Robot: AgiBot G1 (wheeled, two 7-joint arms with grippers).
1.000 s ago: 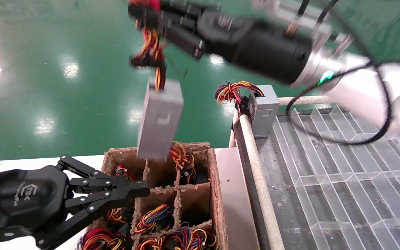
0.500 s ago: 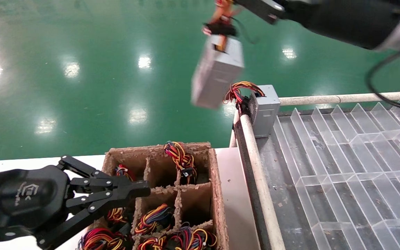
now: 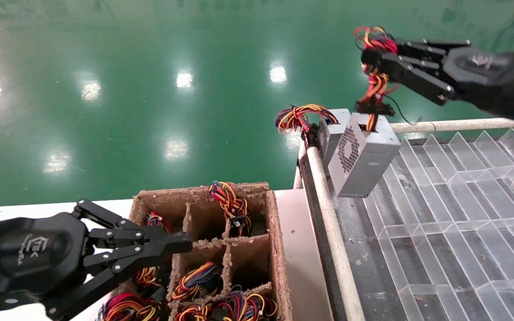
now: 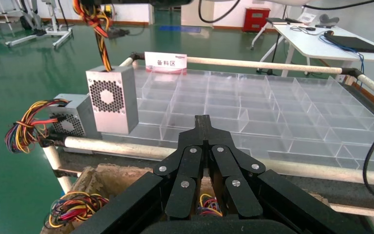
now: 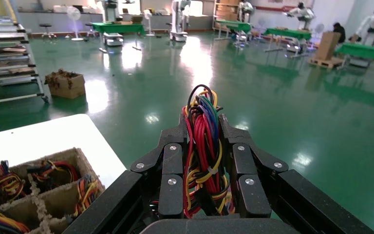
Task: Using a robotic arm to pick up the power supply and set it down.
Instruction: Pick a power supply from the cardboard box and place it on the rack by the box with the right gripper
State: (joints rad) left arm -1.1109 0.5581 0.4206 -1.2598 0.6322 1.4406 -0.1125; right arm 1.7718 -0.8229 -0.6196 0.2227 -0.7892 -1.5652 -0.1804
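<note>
Next, I release the power supply from my right gripper between the pale rail and clear tray (image 3: 344, 204), beside the other grey box.
The power supply (image 3: 364, 156), a grey metal box with a perforated vent side, hangs by its mostly red wire bundle (image 5: 202, 146). My right gripper (image 3: 368, 58) is shut on that bundle, the wires pinched between its fingers (image 5: 202, 122). The box dangles tilted at the clear tray's far left corner, right beside a second grey box (image 3: 337, 129). In the left wrist view the power supply (image 4: 109, 100) has its lower end near the tray; whether it touches I cannot tell. My left gripper (image 3: 185, 243) is shut and empty, parked over the cardboard box (image 4: 203, 119).
A divided cardboard box (image 3: 275, 232) holds several wire bundles at the front. The clear partitioned tray (image 3: 453, 209) lies to the right behind a pale rail (image 3: 328, 214). The second grey box carries yellow-orange and blue wires (image 3: 297, 118). A white label sign (image 4: 165, 62) stands at the tray's edge.
The right gripper carried the hanging power supply from above the cardboard box rightward and down to the tray's corner beside the other grey box. The left arm stayed still.
</note>
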